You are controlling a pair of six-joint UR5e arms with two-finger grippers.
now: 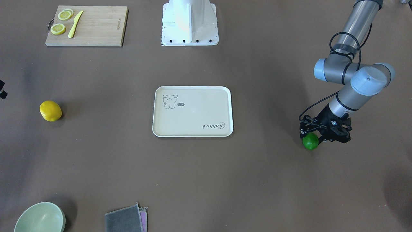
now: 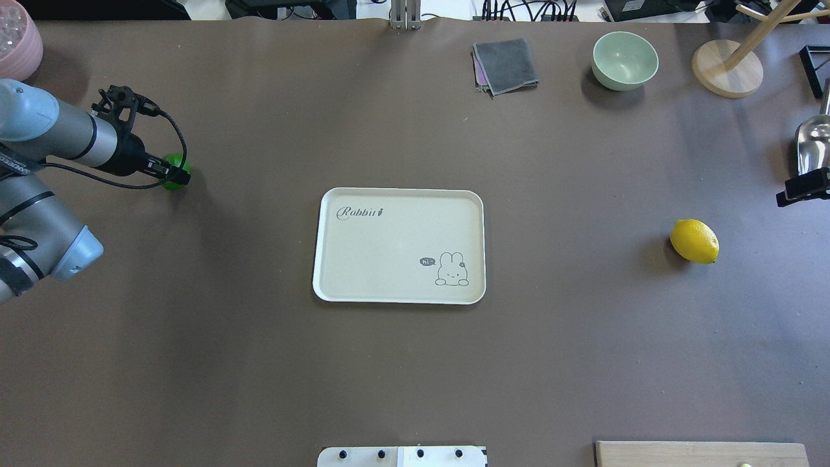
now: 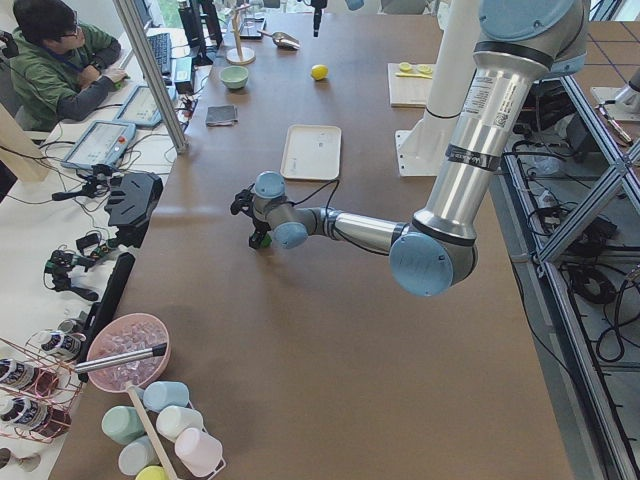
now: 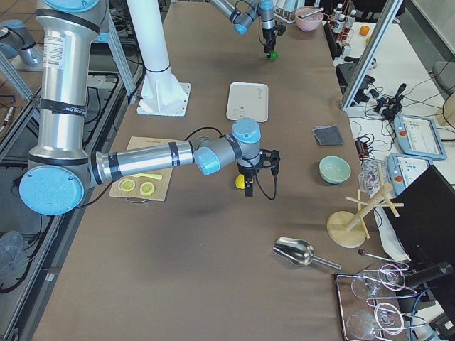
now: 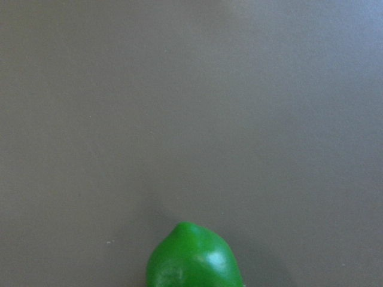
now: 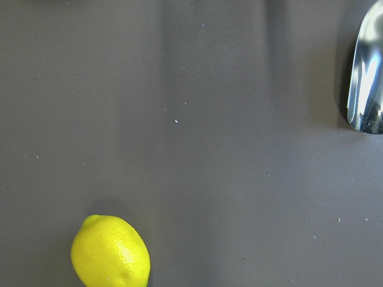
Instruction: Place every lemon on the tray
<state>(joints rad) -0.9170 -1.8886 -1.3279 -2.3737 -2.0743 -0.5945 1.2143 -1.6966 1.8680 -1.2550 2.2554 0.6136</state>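
Observation:
I will release the green lemon from my left gripper on the cream tray [image 1: 207, 111], beside the Rabbit lettering.
The green lemon [image 1: 310, 141] is held in my left gripper above the table on my left side, well away from the cream tray [image 1: 193, 112]. My left gripper [image 1: 317, 137] is down at it with its fingers around it; I cannot tell whether they are closed. The left wrist view shows only the lemon's tip [image 5: 192, 257]. The yellow lemon [image 2: 694, 240] lies alone on the table on the far side from the green one. My right gripper [image 2: 803, 187] hovers just beyond it at the view's edge; its state is unclear. The right wrist view shows this lemon [image 6: 111, 254] at the lower left. Nothing lies on the tray.
A wooden cutting board [image 1: 96, 29] with lemon slices and a yellow knife sits near my base. A green bowl [image 2: 624, 59], a folded grey cloth [image 2: 506, 65], a wooden stand [image 2: 726, 68] and a metal scoop [image 6: 366, 78] are along the far side.

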